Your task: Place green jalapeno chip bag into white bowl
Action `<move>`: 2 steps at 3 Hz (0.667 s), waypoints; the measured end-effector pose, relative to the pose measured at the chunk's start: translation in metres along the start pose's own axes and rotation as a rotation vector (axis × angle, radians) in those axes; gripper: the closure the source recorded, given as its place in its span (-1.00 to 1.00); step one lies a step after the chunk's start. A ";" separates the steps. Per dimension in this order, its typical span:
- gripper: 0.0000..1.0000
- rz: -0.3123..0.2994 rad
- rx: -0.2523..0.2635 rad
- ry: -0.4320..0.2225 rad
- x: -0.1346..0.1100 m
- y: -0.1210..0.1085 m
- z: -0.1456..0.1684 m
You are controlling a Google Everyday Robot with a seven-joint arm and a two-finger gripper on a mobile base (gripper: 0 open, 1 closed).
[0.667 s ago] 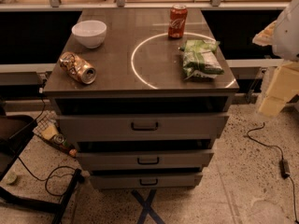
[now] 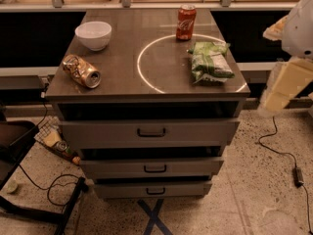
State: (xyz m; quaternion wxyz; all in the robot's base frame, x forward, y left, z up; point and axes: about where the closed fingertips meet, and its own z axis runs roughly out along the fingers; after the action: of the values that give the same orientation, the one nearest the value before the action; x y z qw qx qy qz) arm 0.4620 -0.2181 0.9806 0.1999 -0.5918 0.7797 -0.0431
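Observation:
Next, my gripper closes on the near end [image 2: 217, 72] of the green jalapeno chip bag, the end farther from the red soda can.
The green jalapeno chip bag [image 2: 210, 61] lies flat on the right side of the grey cabinet top [image 2: 122, 62], at the right edge of a white circle marked on it. The white bowl [image 2: 93, 35] stands upright at the far left corner, with nothing visible inside. My gripper [image 2: 276, 29] is at the right edge of the view, beyond the cabinet's right side and apart from the bag, on the white and cream arm [image 2: 286, 82]. It holds nothing that I can see.
A red soda can [image 2: 186, 22] stands upright at the back, just behind the bag. A crushed tan can [image 2: 81, 71] lies on its side at the front left. Three drawers sit below the top. Cables and a dark stand lie on the floor.

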 end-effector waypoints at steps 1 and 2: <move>-1.00 0.079 0.118 -0.164 -0.007 -0.061 0.009; -1.00 0.229 0.192 -0.359 -0.021 -0.106 0.022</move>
State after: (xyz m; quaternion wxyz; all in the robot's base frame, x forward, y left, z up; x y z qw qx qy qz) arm 0.5707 -0.2259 0.9986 0.3943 -0.4760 0.7860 0.0119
